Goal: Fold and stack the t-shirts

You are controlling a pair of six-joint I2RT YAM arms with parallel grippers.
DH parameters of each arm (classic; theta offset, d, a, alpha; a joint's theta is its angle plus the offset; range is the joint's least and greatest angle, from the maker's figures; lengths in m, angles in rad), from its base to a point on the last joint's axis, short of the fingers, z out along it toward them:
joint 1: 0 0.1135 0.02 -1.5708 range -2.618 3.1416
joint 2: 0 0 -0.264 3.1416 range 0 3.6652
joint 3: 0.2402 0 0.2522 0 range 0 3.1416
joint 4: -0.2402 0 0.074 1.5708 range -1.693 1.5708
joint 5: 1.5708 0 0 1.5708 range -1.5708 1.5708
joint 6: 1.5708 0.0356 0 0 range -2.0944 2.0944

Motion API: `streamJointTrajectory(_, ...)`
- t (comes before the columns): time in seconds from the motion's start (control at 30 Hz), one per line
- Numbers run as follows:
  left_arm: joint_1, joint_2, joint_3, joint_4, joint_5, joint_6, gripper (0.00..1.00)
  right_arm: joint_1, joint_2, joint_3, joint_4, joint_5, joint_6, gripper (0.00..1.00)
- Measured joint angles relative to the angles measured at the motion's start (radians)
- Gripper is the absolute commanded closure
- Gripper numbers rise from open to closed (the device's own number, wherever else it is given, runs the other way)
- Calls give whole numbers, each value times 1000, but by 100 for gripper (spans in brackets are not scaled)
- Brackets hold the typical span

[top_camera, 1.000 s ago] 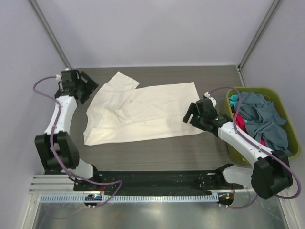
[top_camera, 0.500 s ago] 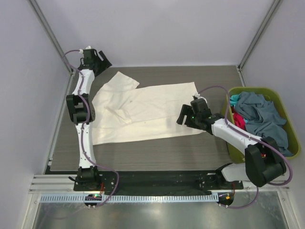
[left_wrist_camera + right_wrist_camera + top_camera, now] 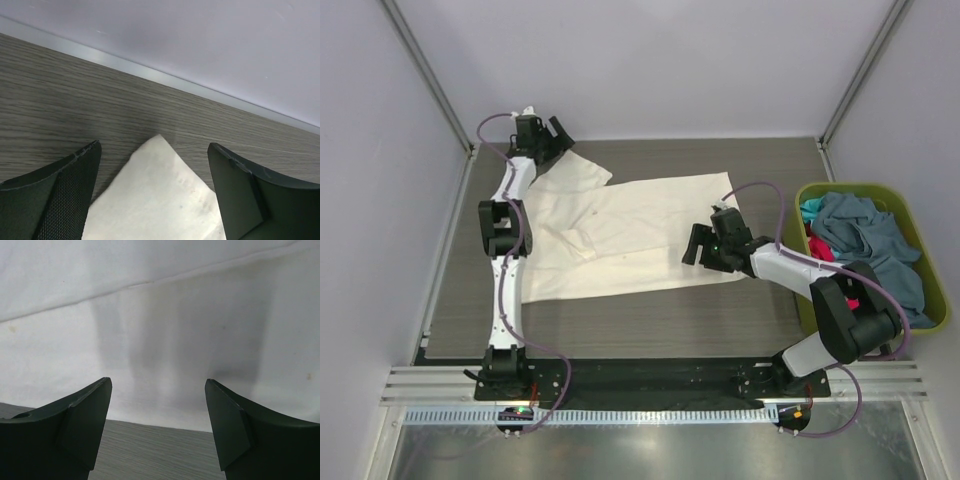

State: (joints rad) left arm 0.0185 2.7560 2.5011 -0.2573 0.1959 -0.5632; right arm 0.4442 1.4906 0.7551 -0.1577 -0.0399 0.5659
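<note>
The cream t-shirt's sleeve sticks out at a slant from its body, so next the left gripper pinches the sleeve's far corner (image 3: 570,155) and pulls it away from the shirt's middle before folding.
A large cream t-shirt (image 3: 620,235) lies spread flat on the wood-grain table. My left gripper (image 3: 558,136) is open above its far left sleeve corner (image 3: 160,200), which shows between the fingers in the left wrist view. My right gripper (image 3: 696,246) is open low over the shirt's near right hem (image 3: 160,365), with the hem edge and bare table between the fingers. Slate grey-blue (image 3: 865,240), teal (image 3: 809,209) and red-pink (image 3: 825,258) tees lie bunched in the basket.
The olive-green basket (image 3: 912,225) stands at the table's right edge. The back wall (image 3: 175,35) is just beyond the left gripper. Bare table (image 3: 650,320) lies in front of the shirt.
The left arm has swung from the left side out to the far back corner of the shirt. The right gripper has moved left along the shirt's near hem.
</note>
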Motion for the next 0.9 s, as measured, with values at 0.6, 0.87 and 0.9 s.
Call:
streamJointTrajectory(0.6, -55, 3, -19, 8, 19, 27, 100, 0, 0, 17, -10, 12, -20, 19)
streamJointTrajectory(0.87, -48, -1, -93, 85, 40, 17, 100, -26, 103, 345, -106, 84, -41, 20)
streamJointTrajectory(0.9, -45, -7, -112, 106, 48, 13, 100, -41, 139, 412, -107, 92, -42, 20)
